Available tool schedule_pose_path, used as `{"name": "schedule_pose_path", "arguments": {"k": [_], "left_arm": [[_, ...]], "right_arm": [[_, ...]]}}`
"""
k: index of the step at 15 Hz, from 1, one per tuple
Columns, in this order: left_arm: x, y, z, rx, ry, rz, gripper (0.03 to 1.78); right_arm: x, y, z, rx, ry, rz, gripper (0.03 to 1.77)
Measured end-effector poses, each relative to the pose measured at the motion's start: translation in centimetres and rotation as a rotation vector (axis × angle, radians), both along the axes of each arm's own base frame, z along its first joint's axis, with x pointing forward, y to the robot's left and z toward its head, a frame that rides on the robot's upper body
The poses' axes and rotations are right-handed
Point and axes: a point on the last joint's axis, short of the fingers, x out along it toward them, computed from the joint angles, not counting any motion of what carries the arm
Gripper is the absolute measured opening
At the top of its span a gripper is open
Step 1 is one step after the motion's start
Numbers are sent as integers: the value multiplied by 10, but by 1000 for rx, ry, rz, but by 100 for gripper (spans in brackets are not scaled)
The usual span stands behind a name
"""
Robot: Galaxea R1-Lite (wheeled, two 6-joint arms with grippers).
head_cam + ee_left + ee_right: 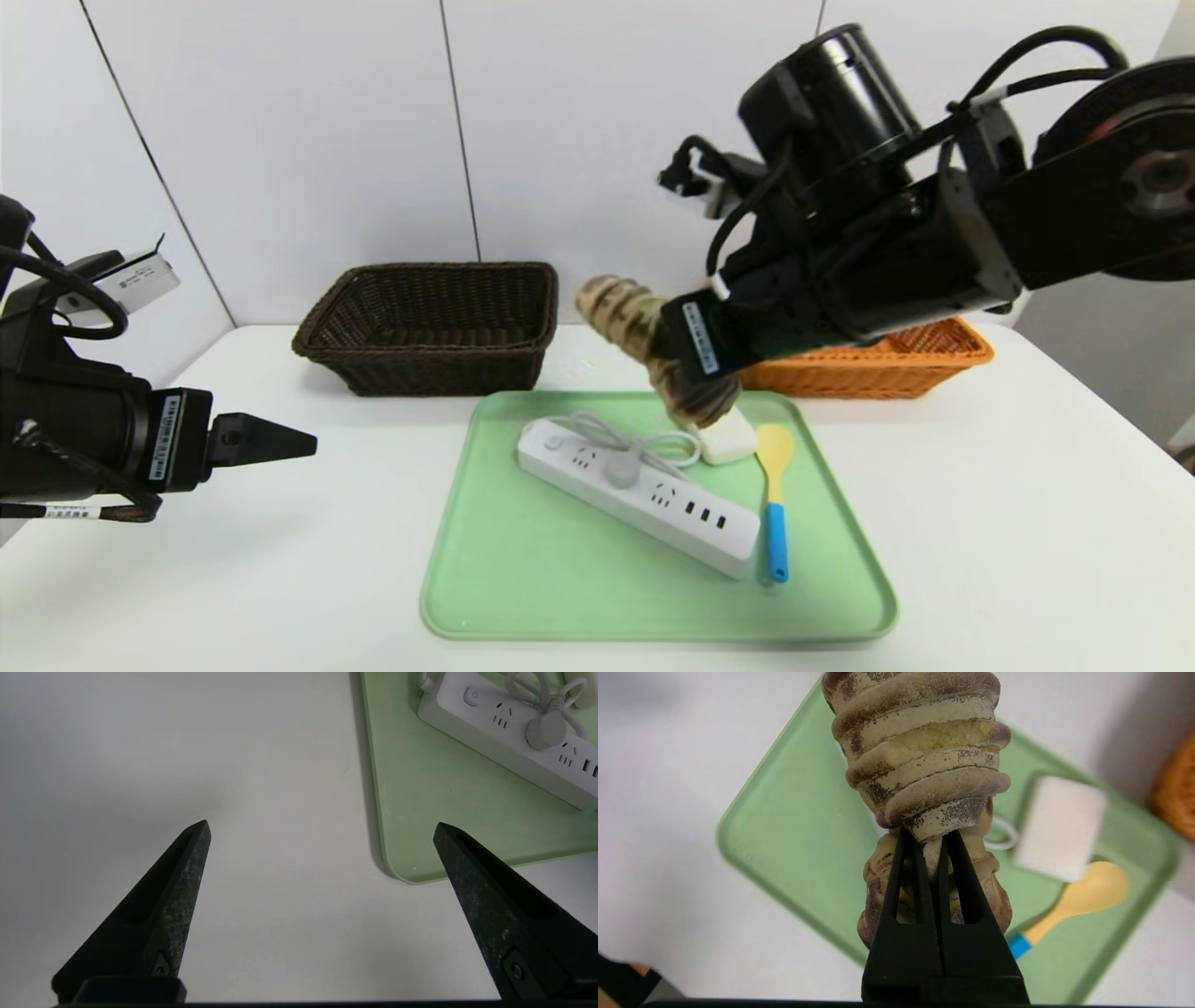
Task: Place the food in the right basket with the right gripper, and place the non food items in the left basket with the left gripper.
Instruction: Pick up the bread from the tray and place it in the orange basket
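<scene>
I will let go of the loaf with my right gripper inside the orange basket, lying (829, 342) along its near side.
My right gripper (930, 835) is shut on the food, a ridged brown and cream loaf (924, 751), and holds it in the air above the far edge of the green tray (523, 579). In the head view the loaf (621, 313) pokes out leftward from under the right arm. On the tray lie the white power strip (644, 499) with its coiled cord, the white block (728, 439) and the yellow spoon with blue handle (775, 485). The orange right basket (896, 359) stands behind the arm. The dark left basket (434, 327) stands behind the tray's left end. My left gripper (322, 828) hangs open over bare table.
The white table (1008, 523) ends at a white wall behind the baskets. In the left wrist view the tray's near corner (411, 872) lies by one finger, with the power strip (509, 742) beyond it.
</scene>
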Motion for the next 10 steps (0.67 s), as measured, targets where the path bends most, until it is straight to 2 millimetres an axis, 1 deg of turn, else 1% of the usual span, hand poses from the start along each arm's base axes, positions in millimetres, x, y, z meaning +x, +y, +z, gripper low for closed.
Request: {"name": "schedule_pose_path", "arguments": {"k": [1, 3, 5, 7, 10], "left_arm": [[0, 0, 0, 0, 0, 1, 169], [0, 0, 0, 0, 1, 1, 169], [0, 0, 0, 0, 1, 0, 169], [0, 0, 0, 0, 0, 0, 169], [1, 0, -1, 0, 2, 0, 169]], "right_arm": [[7, -12, 6, 15, -22, -40, 6], [20, -38, 11, 16, -42, -117, 6], [35, -65, 10, 0, -49, -197, 6], [48, -87, 9, -21, -57, -257, 6], [70, -118, 6, -100, -136, -286, 6]]}}
